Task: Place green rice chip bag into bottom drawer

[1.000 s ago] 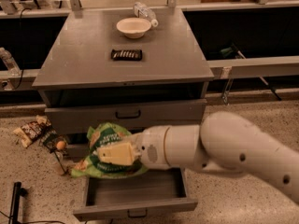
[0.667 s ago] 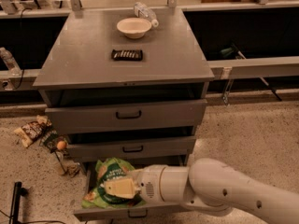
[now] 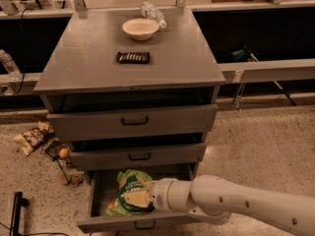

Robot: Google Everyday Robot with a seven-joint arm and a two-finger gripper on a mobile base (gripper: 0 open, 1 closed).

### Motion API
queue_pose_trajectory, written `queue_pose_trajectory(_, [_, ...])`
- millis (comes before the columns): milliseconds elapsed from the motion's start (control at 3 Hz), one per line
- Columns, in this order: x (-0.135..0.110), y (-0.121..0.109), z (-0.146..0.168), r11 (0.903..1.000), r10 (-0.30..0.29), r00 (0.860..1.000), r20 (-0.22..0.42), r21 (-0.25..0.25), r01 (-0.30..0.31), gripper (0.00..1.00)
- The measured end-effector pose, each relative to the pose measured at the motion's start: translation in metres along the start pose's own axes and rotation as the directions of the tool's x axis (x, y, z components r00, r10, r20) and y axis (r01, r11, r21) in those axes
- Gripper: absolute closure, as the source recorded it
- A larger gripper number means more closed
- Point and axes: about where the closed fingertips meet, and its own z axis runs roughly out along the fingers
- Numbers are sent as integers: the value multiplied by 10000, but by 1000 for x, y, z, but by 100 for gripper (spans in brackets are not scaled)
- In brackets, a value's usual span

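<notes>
I need to release the green rice chip bag from my gripper on the bottom drawer's inside (image 3: 138, 189), behind the handle of its front panel.
The green rice chip bag (image 3: 127, 190) is crinkled and bright green. It lies inside the open bottom drawer (image 3: 100, 195), toward its middle. My gripper (image 3: 136, 198) reaches into the drawer from the right on a thick white arm (image 3: 231, 206). It is shut on the bag's right side, and its pale fingers (image 3: 133, 199) press on the bag. The drawer's front panel with its dark handle (image 3: 144, 225) is at the bottom edge of the view.
The two upper drawers (image 3: 134, 121) stand slightly pulled out. On the cabinet top are a white bowl (image 3: 140, 28), a water bottle (image 3: 153, 13) and a black-wrapped bar (image 3: 133, 57). Brownish snack packets (image 3: 32, 137) and an orange ball (image 3: 64, 153) lie on the floor at left.
My arm has come down with the bag, from in front of the middle drawer into the bottom drawer. The bag now sits lower and deeper in the drawer.
</notes>
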Motion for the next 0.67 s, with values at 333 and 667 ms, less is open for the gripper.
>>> queue_pose_trajectory(333, [0, 0, 0, 10000, 2, 10000, 2, -5, -2, 100])
queue_pose_trajectory(667, [8, -19, 20, 10000, -80, 9995, -298, -39, 78, 100])
